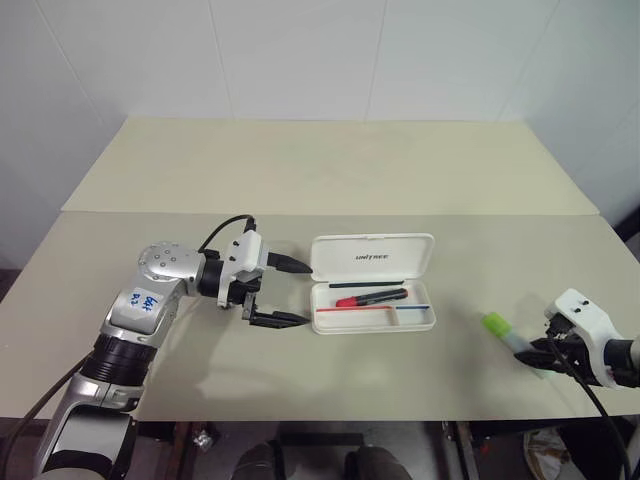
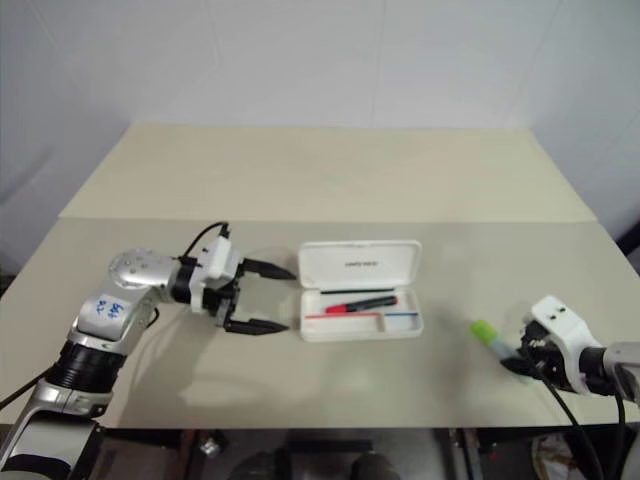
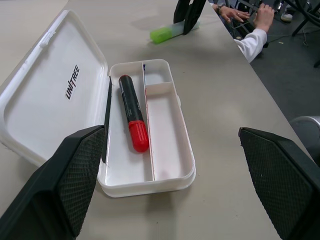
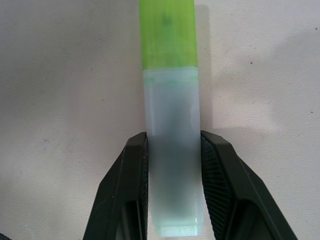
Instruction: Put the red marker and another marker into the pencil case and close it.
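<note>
Next, I release the lime-green capped marker from my right gripper in the pencil case's front compartment [image 1: 355, 320], next to the thin red line.
The white pencil case [image 1: 372, 257] lies open at the table's middle, lid up with dark lettering. The red marker [image 3: 134, 112], red at one end and black along the rest, rests in the compartment next to the hinge. My left gripper [image 1: 303, 294] hovers just left of the case, open, nothing between its fingers. Far right, near the front edge, the other marker [image 4: 170, 100] lies on the table: pale body, lime-green cap [image 1: 494, 323]. My right gripper [image 1: 535, 352] is shut on its pale body, one finger [image 4: 131, 175] against each side.
A seam crosses the beige table [image 1: 320, 170] behind the case. The front edge runs close to the right gripper. In the left wrist view a person's hands [image 3: 245, 17] show beyond the table's right side. Thin red and blue lines mark the case's front compartment [image 1: 375, 314].
</note>
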{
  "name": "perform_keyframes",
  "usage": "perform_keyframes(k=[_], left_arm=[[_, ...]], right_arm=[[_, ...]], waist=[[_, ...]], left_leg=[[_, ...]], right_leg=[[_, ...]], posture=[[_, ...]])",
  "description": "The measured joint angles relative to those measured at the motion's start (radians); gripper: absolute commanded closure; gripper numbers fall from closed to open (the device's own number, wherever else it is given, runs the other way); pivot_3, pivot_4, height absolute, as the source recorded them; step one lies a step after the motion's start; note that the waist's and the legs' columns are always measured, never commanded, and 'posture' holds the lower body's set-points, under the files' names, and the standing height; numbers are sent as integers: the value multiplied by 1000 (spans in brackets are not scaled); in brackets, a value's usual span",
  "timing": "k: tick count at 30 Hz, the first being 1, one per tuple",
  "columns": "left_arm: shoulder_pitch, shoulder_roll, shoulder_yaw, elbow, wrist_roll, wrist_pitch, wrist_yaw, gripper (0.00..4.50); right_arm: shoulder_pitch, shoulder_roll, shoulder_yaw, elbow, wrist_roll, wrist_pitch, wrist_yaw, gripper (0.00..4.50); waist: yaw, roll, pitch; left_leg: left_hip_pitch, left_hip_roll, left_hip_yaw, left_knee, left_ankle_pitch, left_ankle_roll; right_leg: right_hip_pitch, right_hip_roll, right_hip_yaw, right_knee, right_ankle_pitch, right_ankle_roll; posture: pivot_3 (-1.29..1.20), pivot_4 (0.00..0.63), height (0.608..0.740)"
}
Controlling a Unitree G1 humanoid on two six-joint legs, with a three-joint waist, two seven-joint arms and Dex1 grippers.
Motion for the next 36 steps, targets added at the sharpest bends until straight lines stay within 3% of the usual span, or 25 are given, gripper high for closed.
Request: perform_keyframes(k=[7,11,17,25,36], left_arm=[[4,12,6,-4,0,0,5,0],[10,34,17,-6,0,-1,4,0],[26,53,41,-9,0,-9,4,0],[68,85,57,-23,1,-29,-5,0],[126,111,77,-50,2,-33,7,0]], right_arm=[[-78,-38,59,80,-32,-126,40,3412],[-200,-100,128,115,-75,-304,130,3412],[-387,-96,244,43,-56,-341,246,3412],[-610,77,476,-39,-71,-273,269,3412],[-725,251,631,-48,-118,-233,263,3412]], waist=[[-18,0,0],[-23,1,0],[-19,1,0],[-23,0,0],[-18,0,1]], left_leg=[[0,-2,3,0,0,2],[1,-1,4,0,1,1],[0,0,2,-1,0,0],[-1,0,3,-1,0,0],[-2,0,2,-1,-1,0]], right_leg=[[0,-2,-1,0,2,3],[-2,-1,-1,0,2,3],[-2,-1,0,0,0,1],[-3,-3,-1,1,0,0],[-3,-4,-2,1,-1,-2]], posture=[[0,150,740],[0,150,740],[0,150,740],[0,150,740],[0,150,740]])
